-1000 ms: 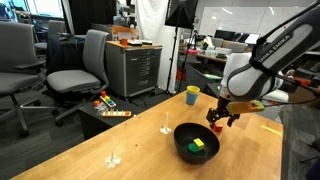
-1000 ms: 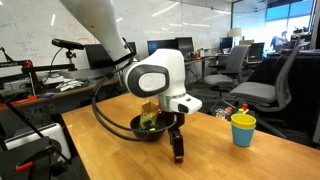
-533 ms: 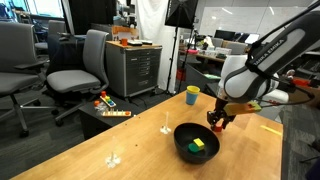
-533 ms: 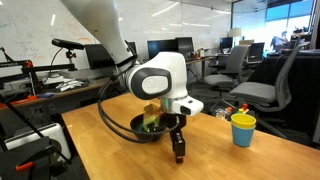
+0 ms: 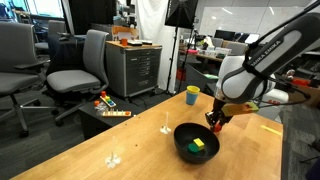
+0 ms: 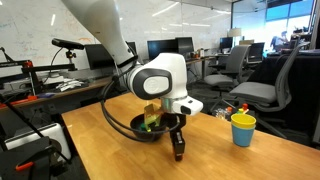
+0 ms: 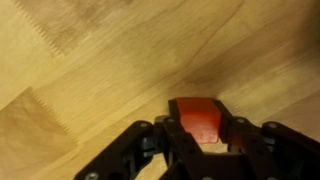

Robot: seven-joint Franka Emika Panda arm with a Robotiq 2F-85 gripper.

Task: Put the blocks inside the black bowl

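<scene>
The robot's gripper needs to release the red block inside the black bowl (image 5: pixel 204 149), next to the green block.
In the wrist view a red block (image 7: pixel 197 115) lies on the wooden table, and my gripper (image 7: pixel 198 128) is shut on it, one black finger against each side. In both exterior views the gripper (image 5: pixel 216 126) (image 6: pixel 178 154) reaches down to the tabletop right beside the black bowl (image 5: pixel 181 136) (image 6: pixel 137 125). A yellow block (image 5: pixel 199 143) and a green block (image 5: pixel 192 150) rest inside the bowl. The red block itself shows between the fingers in the exterior views.
A blue cup with a yellow cup (image 5: pixel 192 95) (image 6: pixel 243 129) nested inside it stands on the table beyond the bowl. Two small white stemmed pieces (image 5: pixel 166 128) (image 5: pixel 112 158) stand on the wood farther off. Office chairs (image 5: pixel 78 70) and a cabinet (image 5: pixel 133 68) lie past the table edge.
The jaws have closed from wide open onto the red block. The arm has stayed almost in the same place beside the bowl.
</scene>
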